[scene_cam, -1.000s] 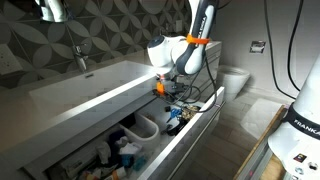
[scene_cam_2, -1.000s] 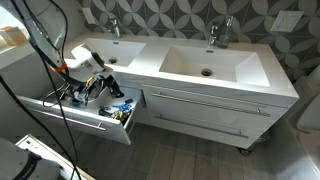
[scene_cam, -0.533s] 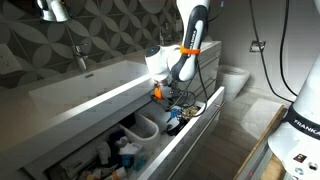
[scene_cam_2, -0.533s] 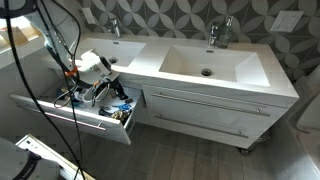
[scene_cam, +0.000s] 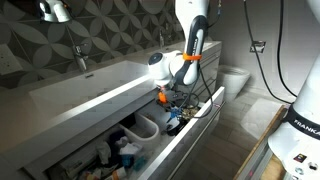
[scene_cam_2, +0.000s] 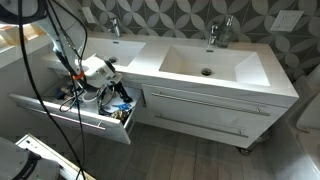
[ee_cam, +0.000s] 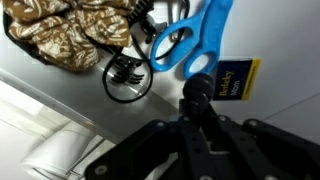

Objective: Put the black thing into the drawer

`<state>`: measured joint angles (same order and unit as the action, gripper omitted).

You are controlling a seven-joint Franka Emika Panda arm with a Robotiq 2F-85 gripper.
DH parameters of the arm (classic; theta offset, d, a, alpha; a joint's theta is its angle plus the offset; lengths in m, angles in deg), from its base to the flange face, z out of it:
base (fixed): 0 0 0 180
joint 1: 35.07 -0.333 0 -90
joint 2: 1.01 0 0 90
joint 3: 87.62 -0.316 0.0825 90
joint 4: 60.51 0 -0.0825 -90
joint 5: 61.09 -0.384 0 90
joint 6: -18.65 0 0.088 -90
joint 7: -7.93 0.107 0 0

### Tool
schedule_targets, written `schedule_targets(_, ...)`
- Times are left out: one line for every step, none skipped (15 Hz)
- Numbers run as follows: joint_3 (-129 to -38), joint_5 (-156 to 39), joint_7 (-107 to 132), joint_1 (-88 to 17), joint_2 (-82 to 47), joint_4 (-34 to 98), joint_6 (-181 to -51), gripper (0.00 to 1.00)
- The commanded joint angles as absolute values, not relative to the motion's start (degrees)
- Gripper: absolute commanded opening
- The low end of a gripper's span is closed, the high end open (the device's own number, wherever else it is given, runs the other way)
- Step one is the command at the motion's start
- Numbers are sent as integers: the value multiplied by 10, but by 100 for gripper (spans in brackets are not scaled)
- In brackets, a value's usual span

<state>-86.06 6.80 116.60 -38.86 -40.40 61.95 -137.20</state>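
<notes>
Next, my gripper lets go of the black thing on the drawer's pale bottom beside the blue and yellow label (scene_cam: 175, 105) (ee_cam: 203, 119).
The drawer (scene_cam: 192, 124) of the pale vanity stands pulled open, and it also shows in an exterior view (scene_cam_2: 62, 116). My gripper (scene_cam: 166, 98) reaches down inside it, among the clutter at one end (scene_cam_2: 112, 92). In the wrist view the dark fingers (ee_cam: 198, 92) come together on a small roundish black thing (ee_cam: 197, 84), held just above the drawer's pale floor (ee_cam: 275, 40). The black thing is too small to make out in either exterior view.
Under the gripper lie blue scissors (ee_cam: 190, 38), a black cable ring (ee_cam: 128, 80), a brown patterned cloth (ee_cam: 65, 32) and a blue and yellow label (ee_cam: 236, 80). The white basin top (scene_cam_2: 200, 62) overhangs the drawer. Cables hang near the arm (scene_cam_2: 60, 50).
The arm has moved lower into the drawer and the wrist has shifted slightly along it. The gripper stays down inside the drawer.
</notes>
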Motion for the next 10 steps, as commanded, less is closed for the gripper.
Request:
schedule_targets(-840,135,1166,-392,-411,608,-1412,5)
schedule_targets(-849,125,1134,-375,-401,623,-1421,4)
schedule_targets(-863,94,1092,-354,-391,636,-1426,5)
schedule_targets(-852,103,1138,-381,-405,619,-1404,14)
schedule_targets(-854,101,1121,-374,-404,621,-1411,14)
schedule_targets(-855,101,1111,-367,-404,622,-1414,14)
schedule_targets(-856,101,1106,-363,-404,623,-1416,14)
schedule_targets(-856,101,1104,-361,-404,623,-1417,14)
schedule_targets(-857,101,1104,-361,-404,623,-1417,6)
schedule_targets(-849,123,1125,-369,-404,623,-1430,6)
